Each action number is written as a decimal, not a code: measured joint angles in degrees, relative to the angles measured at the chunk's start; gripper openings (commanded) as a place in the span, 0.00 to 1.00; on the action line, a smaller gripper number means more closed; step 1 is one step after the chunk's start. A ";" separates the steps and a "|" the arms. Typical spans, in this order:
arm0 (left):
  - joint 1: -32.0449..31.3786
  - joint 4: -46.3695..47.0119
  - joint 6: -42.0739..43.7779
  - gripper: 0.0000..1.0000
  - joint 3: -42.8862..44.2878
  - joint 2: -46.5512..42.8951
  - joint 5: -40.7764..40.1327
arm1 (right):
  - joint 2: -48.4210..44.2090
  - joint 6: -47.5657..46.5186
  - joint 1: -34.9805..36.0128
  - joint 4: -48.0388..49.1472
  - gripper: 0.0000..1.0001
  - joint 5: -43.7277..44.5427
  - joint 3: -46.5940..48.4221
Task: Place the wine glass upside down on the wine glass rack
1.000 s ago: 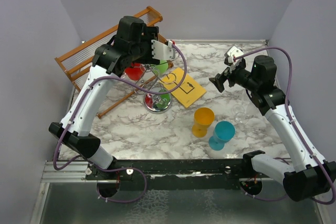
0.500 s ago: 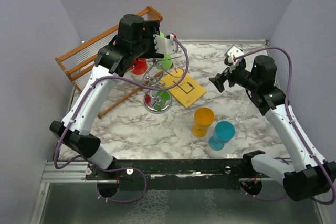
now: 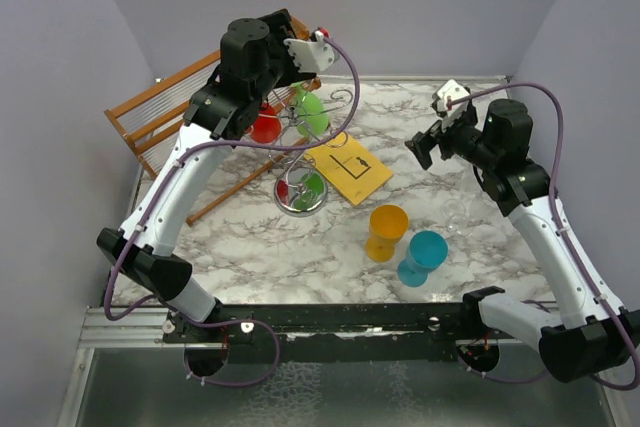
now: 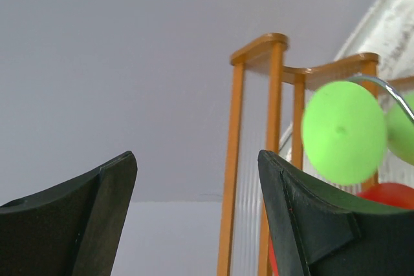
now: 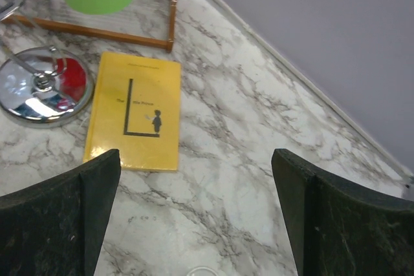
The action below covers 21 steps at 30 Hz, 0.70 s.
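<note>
My right gripper needs to next move to the orange cup beside the teal glass and close on the cup's rim (image 3: 402, 210), on the side that is nearest to that gripper.
The silver wire wine glass rack (image 3: 300, 152) stands on its round shiny base (image 5: 44, 92) left of centre. A green wine glass (image 3: 311, 113) hangs on it upside down, its round foot (image 4: 343, 132) uppermost. A red glass (image 3: 265, 128) hangs beside it. My left gripper (image 3: 296, 68) is raised above the rack; it is open and empty (image 4: 197, 166) and stands apart from the green glass. My right gripper (image 3: 420, 145) hovers open and empty (image 5: 194, 214) over the marble table, right of the rack.
A brown wooden slatted rack (image 3: 190, 102) leans at the back left. A yellow book (image 3: 347, 166) lies beside the rack base. An orange cup (image 3: 387, 231) and a teal glass (image 3: 423, 256) stand at front centre. A clear rim (image 5: 204, 271) shows under my right gripper.
My left gripper has risen up and back, away from the green glass, which stays hanging on the wire rack. My right arm has shifted slightly upward.
</note>
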 measured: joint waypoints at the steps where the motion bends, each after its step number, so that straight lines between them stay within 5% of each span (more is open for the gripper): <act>1: 0.00 1.84 -1.31 0.80 0.00 -0.02 -1.38 | 0.13 -0.24 0.00 -0.85 0.99 1.51 1.11; 9: 0.11 5.66 -18.29 0.91 0.09 -4.04 -6.27 | -2.56 -4.46 -0.09 -11.08 0.94 13.18 9.46; 17: 0.11 4.15 -25.75 0.95 -1.97 -9.75 -5.97 | 1.22 -13.22 1.57 -32.17 0.87 -3.54 12.87; 21: 0.11 3.78 -25.81 0.95 -4.09 -9.84 -6.08 | 6.73 -13.79 8.61 -35.85 0.85 -4.57 10.95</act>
